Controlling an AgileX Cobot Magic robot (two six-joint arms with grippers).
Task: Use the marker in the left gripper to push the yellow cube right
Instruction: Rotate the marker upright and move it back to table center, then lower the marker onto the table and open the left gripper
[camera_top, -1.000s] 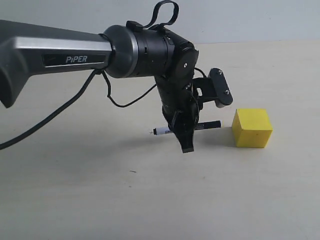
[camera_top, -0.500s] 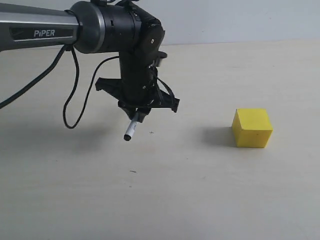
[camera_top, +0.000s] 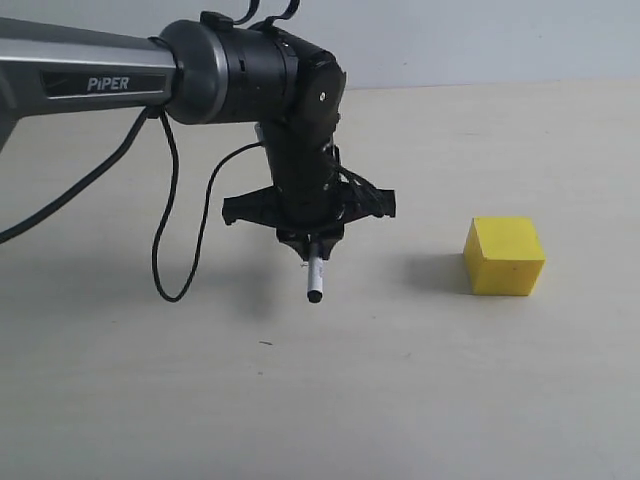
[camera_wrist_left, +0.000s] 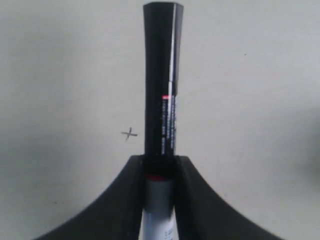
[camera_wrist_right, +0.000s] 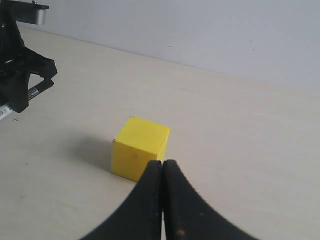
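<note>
The marker, now hanging just above the table, will be released by my left gripper on the table (camera_top: 313, 262) (camera_wrist_left: 150, 137) beside the small x mark.
My left gripper (camera_top: 312, 242) hangs over the table left of centre, shut on the marker (camera_top: 314, 278). The marker's white end sticks out of the jaws level toward the front, a little above the surface. In the left wrist view the marker (camera_wrist_left: 161, 100) runs out past the left gripper (camera_wrist_left: 160, 162), black part toward the back, white barrel between the pads. The yellow cube (camera_top: 504, 256) sits on the table well to the right of the marker, apart from it. In the right wrist view, my right gripper (camera_wrist_right: 162, 163) is shut and empty well away from the yellow cube (camera_wrist_right: 138, 146).
The light tabletop (camera_top: 400, 400) runs to a pale wall at the back. A black cable (camera_top: 165, 250) loops down from the left arm to the left of the gripper. A small x mark (camera_wrist_left: 129, 133) is drawn on the table beside the marker.
The left arm swung away from the cube to the left, then came back a little to the right. The marker went from lying sideways to pointing to the front, still level. The cube has not moved.
</note>
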